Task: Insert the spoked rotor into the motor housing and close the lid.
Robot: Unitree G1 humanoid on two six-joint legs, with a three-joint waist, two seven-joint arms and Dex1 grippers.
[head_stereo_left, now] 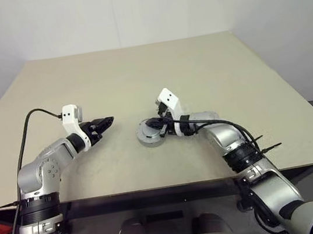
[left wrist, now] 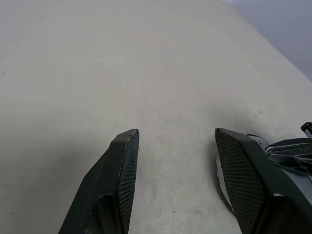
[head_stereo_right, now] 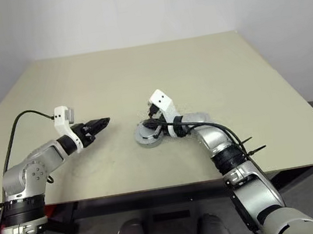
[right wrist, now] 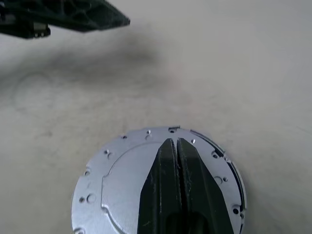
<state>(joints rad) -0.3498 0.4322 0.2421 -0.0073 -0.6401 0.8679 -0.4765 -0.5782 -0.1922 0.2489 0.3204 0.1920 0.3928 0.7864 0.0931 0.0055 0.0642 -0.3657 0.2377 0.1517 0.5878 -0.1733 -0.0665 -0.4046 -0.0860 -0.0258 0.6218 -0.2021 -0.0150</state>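
Observation:
The rim of the lid shows a dark gap at the housing while my right gripper is shut, so next I open it and grasp the lid across its raised middle (right wrist: 130, 180).
The motor housing (head_stereo_left: 146, 136) lies flat on the beige table near the middle. The round grey lid (right wrist: 117, 180), dotted with small holes, lies down over it. My right gripper (right wrist: 175, 141) is shut, its fingers pressed together with nothing between them, and its tips rest over the lid's top. My left gripper (head_stereo_left: 110, 121) hovers a short way to the left of the housing, open and empty, above bare table (left wrist: 175, 134). The spoked rotor is hidden.
The beige table (head_stereo_left: 138, 72) stretches far behind and to both sides of the housing. Its front edge runs just below my arms. A black cable (head_stereo_left: 26, 133) loops from the left wrist.

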